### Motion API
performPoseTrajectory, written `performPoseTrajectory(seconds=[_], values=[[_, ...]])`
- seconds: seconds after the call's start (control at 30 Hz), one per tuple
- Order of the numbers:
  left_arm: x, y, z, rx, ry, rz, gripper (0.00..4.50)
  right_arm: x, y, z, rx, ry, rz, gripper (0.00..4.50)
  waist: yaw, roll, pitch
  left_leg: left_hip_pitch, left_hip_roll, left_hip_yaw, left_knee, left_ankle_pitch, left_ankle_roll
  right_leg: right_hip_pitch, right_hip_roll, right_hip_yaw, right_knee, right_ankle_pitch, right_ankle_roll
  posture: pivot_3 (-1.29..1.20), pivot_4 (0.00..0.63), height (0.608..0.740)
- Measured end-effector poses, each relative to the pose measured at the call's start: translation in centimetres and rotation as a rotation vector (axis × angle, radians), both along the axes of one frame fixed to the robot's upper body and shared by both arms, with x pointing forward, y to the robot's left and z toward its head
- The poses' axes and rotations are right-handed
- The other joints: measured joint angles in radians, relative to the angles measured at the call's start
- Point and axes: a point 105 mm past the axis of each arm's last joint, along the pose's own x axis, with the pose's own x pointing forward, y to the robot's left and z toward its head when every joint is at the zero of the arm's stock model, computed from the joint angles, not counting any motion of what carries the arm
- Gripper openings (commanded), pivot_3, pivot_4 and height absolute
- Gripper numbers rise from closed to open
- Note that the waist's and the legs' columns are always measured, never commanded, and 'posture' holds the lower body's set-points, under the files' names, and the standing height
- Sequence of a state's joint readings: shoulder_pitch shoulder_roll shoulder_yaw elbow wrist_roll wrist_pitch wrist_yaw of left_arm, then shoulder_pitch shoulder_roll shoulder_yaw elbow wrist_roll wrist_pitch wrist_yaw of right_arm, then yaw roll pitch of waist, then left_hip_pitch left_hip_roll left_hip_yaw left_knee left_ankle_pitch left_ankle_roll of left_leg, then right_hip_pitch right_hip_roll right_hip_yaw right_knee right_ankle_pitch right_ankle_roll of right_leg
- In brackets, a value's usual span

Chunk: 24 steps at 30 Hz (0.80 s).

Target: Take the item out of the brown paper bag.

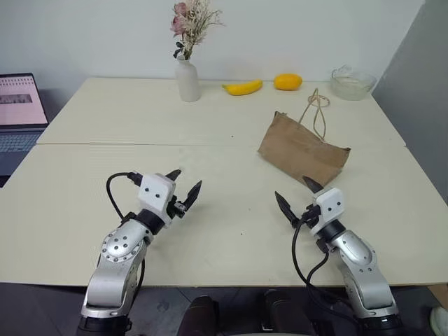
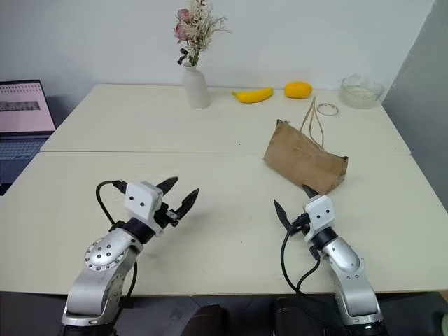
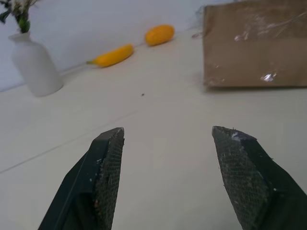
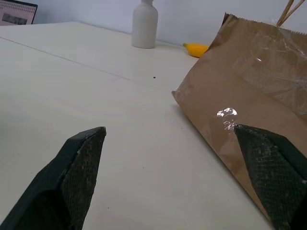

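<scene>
I will next move my right gripper to the far end of the tan cord handles (image 1: 314, 96) and close it there, to hold the brown paper bag.
The brown paper bag (image 1: 303, 150) stands upright on the table's right half, its tan cord handles (image 1: 318, 112) sticking up. The item is hidden; nothing red shows at the bag. My right gripper (image 1: 297, 196) stands open just in front of the bag's near corner, not touching it; the right wrist view has the bag (image 4: 254, 96) close ahead of its fingers. Well to the left of the bag, my left gripper (image 1: 185, 185) hovers open and empty over bare table, and the bag (image 3: 254, 45) shows farther off in the left wrist view.
Along the far edge stand a white vase with dried flowers (image 1: 187, 79), a yellow banana (image 1: 243, 87), an orange-yellow fruit (image 1: 288, 82) and a glass bowl (image 1: 352, 83). A laptop (image 1: 19, 112) sits off the table's left side. A seam (image 1: 140, 144) crosses the tabletop.
</scene>
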State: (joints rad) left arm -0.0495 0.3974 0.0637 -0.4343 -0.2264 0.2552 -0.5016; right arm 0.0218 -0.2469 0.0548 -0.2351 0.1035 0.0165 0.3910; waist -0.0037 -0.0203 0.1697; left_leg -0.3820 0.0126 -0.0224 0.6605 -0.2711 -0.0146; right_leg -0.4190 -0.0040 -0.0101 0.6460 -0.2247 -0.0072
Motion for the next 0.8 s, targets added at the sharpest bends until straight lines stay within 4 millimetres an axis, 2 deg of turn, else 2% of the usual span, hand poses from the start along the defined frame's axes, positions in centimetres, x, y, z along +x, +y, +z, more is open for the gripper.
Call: performPoseTrajectory(seconds=[0.07,0.13,0.37,0.63,0.8], values=[[0.0,-0.9,1.5,-0.007,-0.044,-0.062,3.06,0.0,0.0,0.3,0.000,-0.004,-0.002,4.50,0.000,0.000,0.000,0.000,0.000,0.000,0.000,0.000,0.000,0.000,0.000,0.000,0.000,0.000,0.000,0.00,0.150,0.740],[0.1,-1.5,2.2,-0.013,-0.051,-0.096,3.06,0.0,-0.1,1.0,0.003,-0.023,-0.004,4.50,0.000,0.000,0.000,0.000,-0.001,0.000,0.000,0.000,0.000,0.000,0.001,0.000,0.000,0.000,0.001,0.00,0.150,0.740],[0.5,-2.9,4.3,-0.048,-0.056,-0.192,3.06,1.0,-1.1,5.1,0.067,-0.093,-0.055,4.50,-0.001,0.000,0.000,0.000,0.000,0.000,0.000,0.000,0.000,0.000,0.001,0.000,0.000,0.002,0.004,0.00,0.150,0.740],[0.3,-3.4,4.7,-0.058,-0.047,-0.243,3.06,4.5,-2.2,9.8,0.089,-0.100,-0.131,4.50,-0.002,0.000,0.001,0.000,-0.001,0.000,0.000,0.000,0.000,0.000,0.001,0.000,0.001,0.003,0.004,0.00,0.150,0.740],[0.4,-3.6,5.5,-0.059,-0.073,-0.257,3.06,6.5,-3.0,11.4,0.088,-0.074,-0.143,4.50,-0.002,0.000,0.001,-0.001,-0.001,0.001,0.000,0.000,0.000,0.000,0.001,0.001,0.000,0.003,0.004,0.00,0.150,0.740]])
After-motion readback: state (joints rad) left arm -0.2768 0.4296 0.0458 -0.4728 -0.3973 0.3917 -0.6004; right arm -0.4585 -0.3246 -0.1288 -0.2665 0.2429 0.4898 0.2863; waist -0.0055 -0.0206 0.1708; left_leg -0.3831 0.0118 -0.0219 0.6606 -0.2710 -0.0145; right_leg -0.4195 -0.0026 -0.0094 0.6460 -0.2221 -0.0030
